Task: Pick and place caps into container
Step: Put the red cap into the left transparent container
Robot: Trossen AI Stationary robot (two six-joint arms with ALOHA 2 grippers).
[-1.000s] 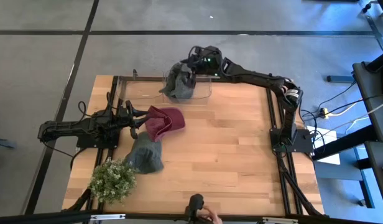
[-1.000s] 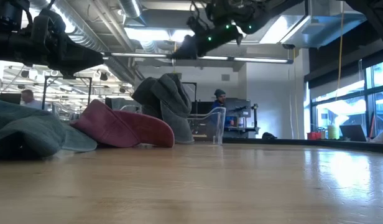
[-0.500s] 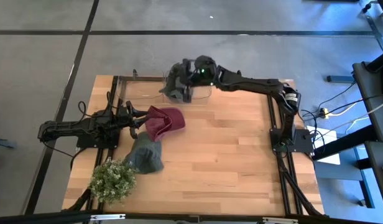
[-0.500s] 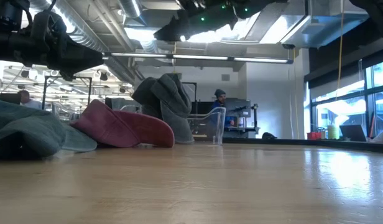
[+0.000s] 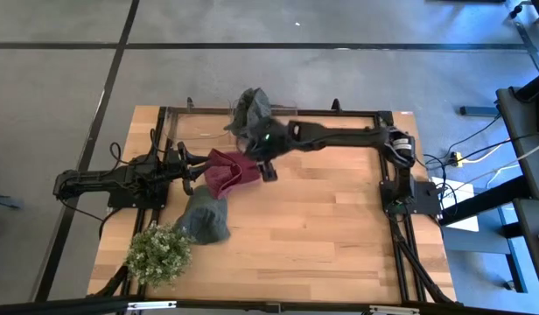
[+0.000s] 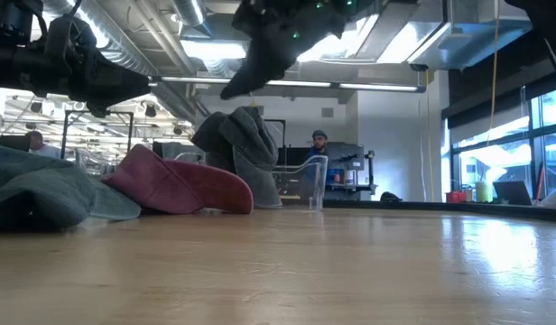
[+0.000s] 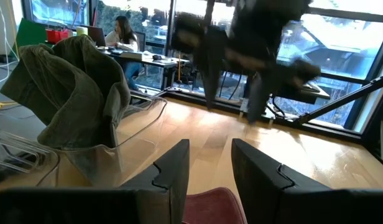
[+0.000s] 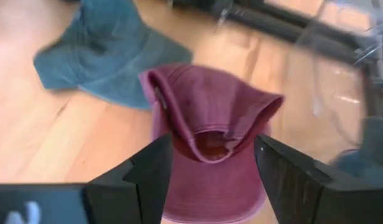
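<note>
The robot's left gripper should close on the rim of the maroon cap, on the side [image 5: 214,187] next to the grey-green cap that lies on the table.
The clear container [image 5: 285,122] stands at the table's far edge with dark grey-green caps [image 5: 252,108] heaped in it, sticking up over its wall [image 7: 126,134]. A maroon cap [image 5: 231,171] lies on the table, opening up [image 8: 210,140]. Another grey-green cap [image 5: 205,219] lies nearer. My right gripper [image 5: 268,168] is open and empty, above the maroon cap's right side, pointing down [image 8: 213,146]. My left gripper [image 5: 192,173] is open at the maroon cap's left edge [image 7: 210,168]; I cannot tell if it touches the cap.
A bushy green plant [image 5: 156,254] stands at the table's near left corner. Bare wood [image 5: 322,227] lies right of the caps. People sit in the room beyond the table [image 6: 319,140].
My right gripper has left the space over the container and swung toward the table's near edge and left, tipping its fingers downward, and now hangs over the maroon cap. The caps in the container and on the table have stayed where they were.
</note>
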